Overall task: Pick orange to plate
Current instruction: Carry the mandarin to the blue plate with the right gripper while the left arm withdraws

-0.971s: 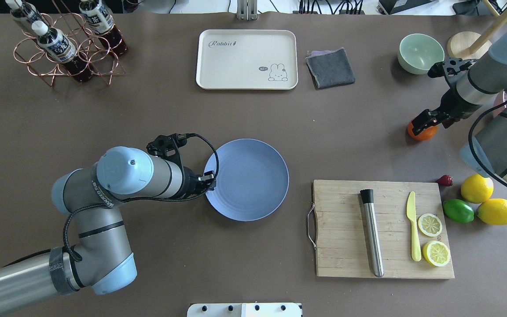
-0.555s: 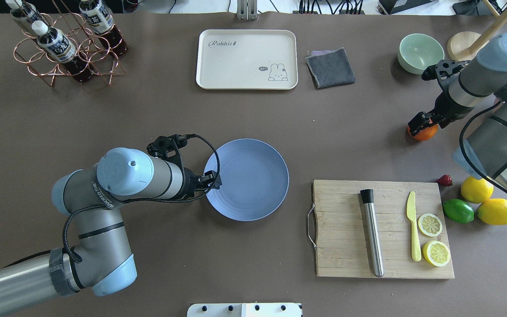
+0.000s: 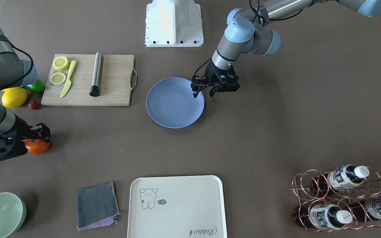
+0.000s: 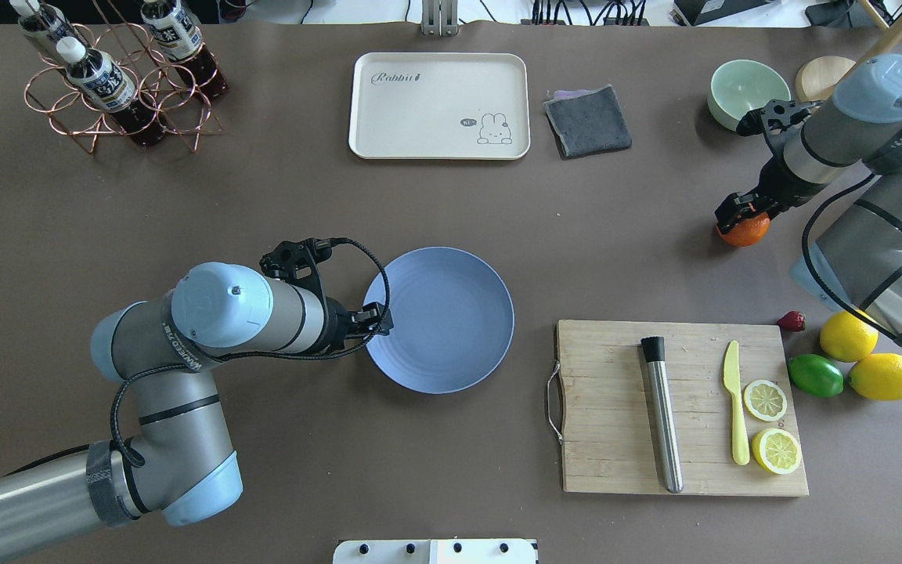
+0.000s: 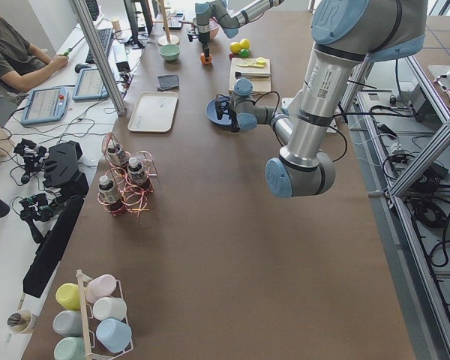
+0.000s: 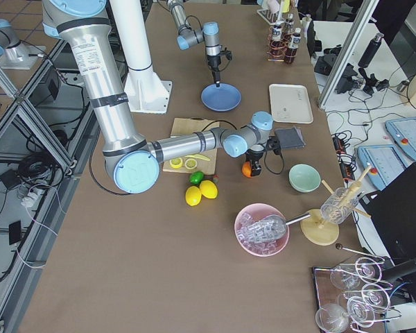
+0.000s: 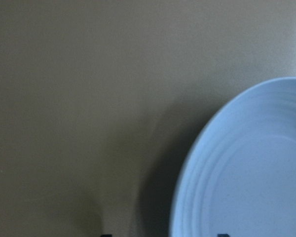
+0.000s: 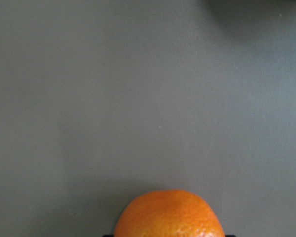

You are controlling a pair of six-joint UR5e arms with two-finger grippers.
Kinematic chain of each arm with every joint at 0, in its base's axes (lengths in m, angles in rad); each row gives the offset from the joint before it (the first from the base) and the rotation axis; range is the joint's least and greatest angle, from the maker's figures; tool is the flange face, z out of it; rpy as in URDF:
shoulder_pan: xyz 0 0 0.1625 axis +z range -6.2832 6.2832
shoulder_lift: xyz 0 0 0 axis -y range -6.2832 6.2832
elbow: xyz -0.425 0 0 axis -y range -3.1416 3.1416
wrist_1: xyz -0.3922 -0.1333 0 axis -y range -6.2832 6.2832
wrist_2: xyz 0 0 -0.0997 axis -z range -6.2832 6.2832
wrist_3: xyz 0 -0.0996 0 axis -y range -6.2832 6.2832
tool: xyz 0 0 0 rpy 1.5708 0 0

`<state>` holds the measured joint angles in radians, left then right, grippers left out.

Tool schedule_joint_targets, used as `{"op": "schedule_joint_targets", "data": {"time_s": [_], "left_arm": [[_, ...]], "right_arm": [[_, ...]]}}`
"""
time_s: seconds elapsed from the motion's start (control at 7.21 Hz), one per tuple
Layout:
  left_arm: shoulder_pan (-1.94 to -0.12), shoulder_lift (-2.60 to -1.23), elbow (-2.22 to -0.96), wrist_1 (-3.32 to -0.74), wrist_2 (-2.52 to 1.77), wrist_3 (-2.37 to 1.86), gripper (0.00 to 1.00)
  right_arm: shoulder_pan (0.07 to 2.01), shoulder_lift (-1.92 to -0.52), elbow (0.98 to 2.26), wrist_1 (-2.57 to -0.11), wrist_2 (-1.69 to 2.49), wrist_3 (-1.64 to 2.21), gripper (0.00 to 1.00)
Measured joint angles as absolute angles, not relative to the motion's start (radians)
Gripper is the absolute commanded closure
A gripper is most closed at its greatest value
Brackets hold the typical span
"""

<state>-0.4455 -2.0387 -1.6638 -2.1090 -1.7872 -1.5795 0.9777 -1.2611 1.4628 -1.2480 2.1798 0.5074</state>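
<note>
Next, my right gripper lets go of the orange on the middle of the empty blue plate (image 3: 176, 101).
The orange (image 4: 748, 233) sits at the table's right side, and my right gripper (image 4: 739, 213) is down over it, shut on it. In the right wrist view the orange (image 8: 170, 215) fills the gap between the fingertips at the bottom edge. The front-facing view shows the orange (image 3: 38, 146) low at the table, under the right gripper (image 3: 33, 138). The blue plate (image 4: 451, 313) lies empty mid-table. My left gripper (image 4: 380, 323) hangs open over the plate's left rim, one finger (image 3: 194, 94) above the plate (image 3: 174, 105) and the other outside it.
A cutting board (image 4: 615, 407) with a steel tube, a yellow knife and lemon slices lies right of the plate. Two lemons (image 4: 849, 335), a lime (image 4: 815, 375) and a strawberry sit beside it. At the far edge are a green bowl (image 4: 745, 90), a grey cloth (image 4: 588, 121), a cream tray (image 4: 439, 106) and a bottle rack (image 4: 118, 78).
My right arm has lowered its gripper, nudging the orange slightly left and farther away. The left gripper opened wider over the plate's rim.
</note>
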Motion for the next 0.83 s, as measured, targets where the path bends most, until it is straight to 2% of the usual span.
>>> {"op": "schedule_joint_targets", "data": {"time_s": [0.42,0.83], "left_arm": [[-0.533,-1.948,-1.743,-2.107,-1.794,-1.512,0.25],[-0.642,-1.8,-1.824,-2.117,-1.798,-1.335,0.24]], "right_arm": [[0.862,-1.164,1.658,-1.276,2.16,0.919,1.0],[0.57,-0.948,1.703,-1.409,1.937,1.299,1.0]]}}
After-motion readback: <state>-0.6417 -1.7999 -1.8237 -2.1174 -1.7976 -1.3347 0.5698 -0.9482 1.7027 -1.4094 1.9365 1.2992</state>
